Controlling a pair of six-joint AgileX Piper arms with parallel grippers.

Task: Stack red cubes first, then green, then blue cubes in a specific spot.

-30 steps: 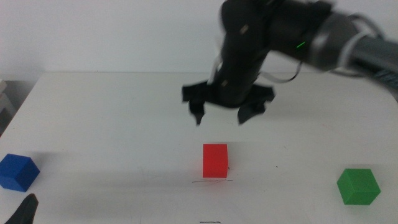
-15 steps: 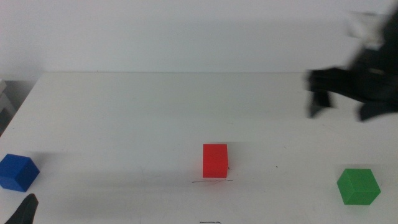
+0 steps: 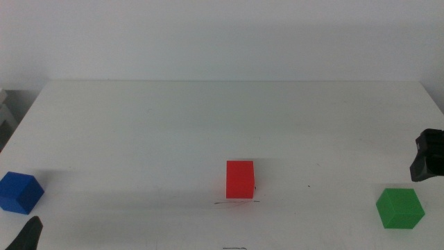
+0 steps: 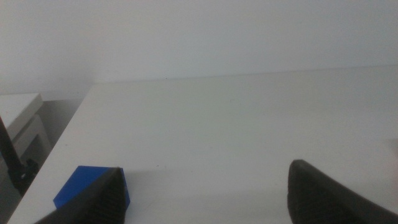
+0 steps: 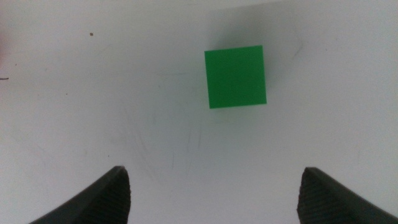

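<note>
The green cube comes after the red one. My right gripper needs to close on the green cube across its side [image 3: 382,208] [image 5: 208,79] that faces the red cube and the opposite side.
The red cube [image 3: 240,180] stands at the table's front middle, just behind the thin scribbled line [image 3: 223,203] of the spot. The green cube [image 3: 399,207] sits at the front right, and the blue cube [image 3: 19,192] at the front left. My right gripper [image 3: 429,156] is at the right edge, just behind the green cube. In the right wrist view it [image 5: 214,193] is open and empty, looking down on the green cube [image 5: 236,76]. My left gripper [image 4: 205,202] is open and empty, waiting at the front left [image 3: 28,235] near the blue cube [image 4: 90,186].
The white table [image 3: 173,125] ends at a pale wall behind. A second short dark scribble [image 3: 234,247] lies at the front edge below the red cube. A white piece of furniture [image 4: 18,118] stands beyond the table's left edge.
My right arm has swung from above the red cube to the right and down, ending at the right edge behind the green cube. The cubes and the left gripper have not moved.
</note>
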